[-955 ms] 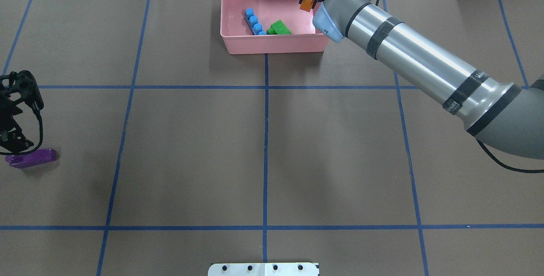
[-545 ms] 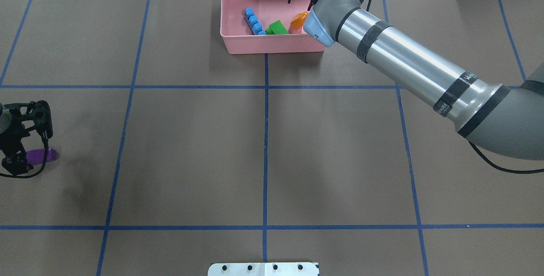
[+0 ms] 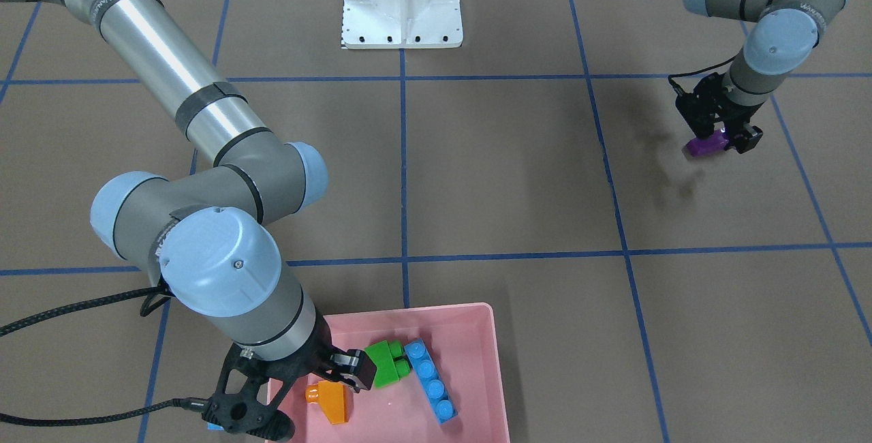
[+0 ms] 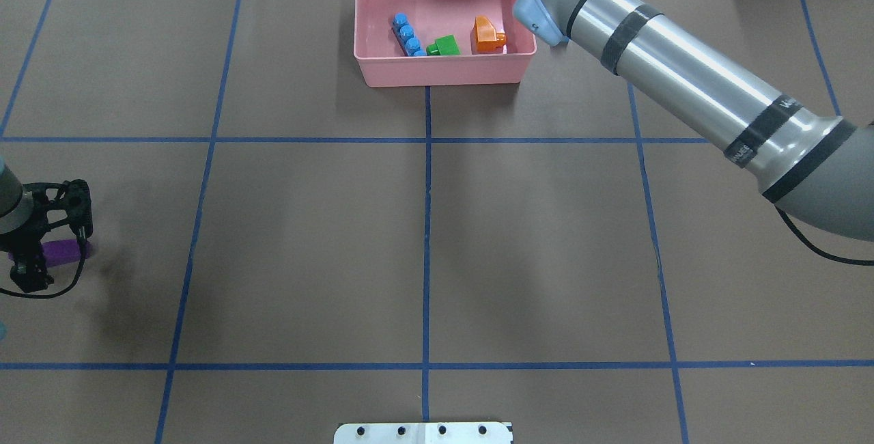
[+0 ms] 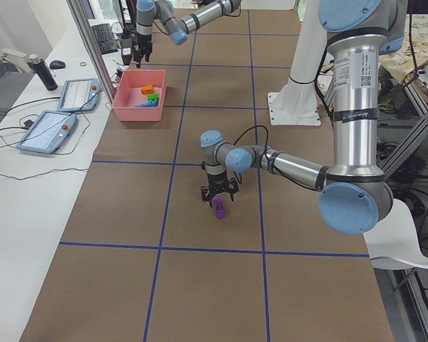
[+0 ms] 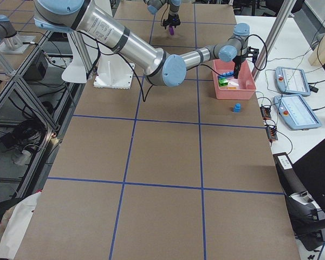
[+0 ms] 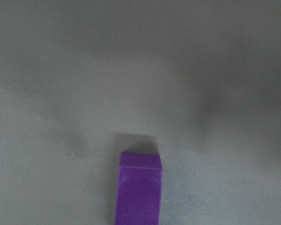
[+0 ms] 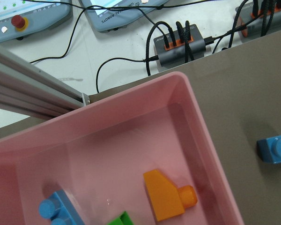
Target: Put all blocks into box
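The small blue block sits just outside the pink box. My right gripper goes there next and closes on the block's sides (image 3: 215,426) (image 8: 275,149).
The pink box (image 4: 444,78) stands at the far middle of the table and holds the long blue block (image 4: 408,35), the green block (image 4: 445,46) and the orange block (image 4: 487,35). My right gripper (image 3: 317,388) is open and empty above the box's far side, over the orange block (image 3: 332,401). The small blue block (image 8: 276,149) lies on the table just outside the box (image 8: 210,154). The purple block (image 4: 66,251) lies on the table's left half. My left gripper (image 4: 49,244) is open, lowered astride it (image 3: 705,146).
The white base plate (image 4: 423,432) stands at the near table edge, at the top of the front-facing view (image 3: 402,0). Tablets and cables (image 8: 178,42) lie beyond the box. My right arm (image 4: 683,89) stretches across the table's right half.
My right gripper opened and let the orange block drop into the box, then pulled back toward the far edge. My left gripper came down over the purple block.
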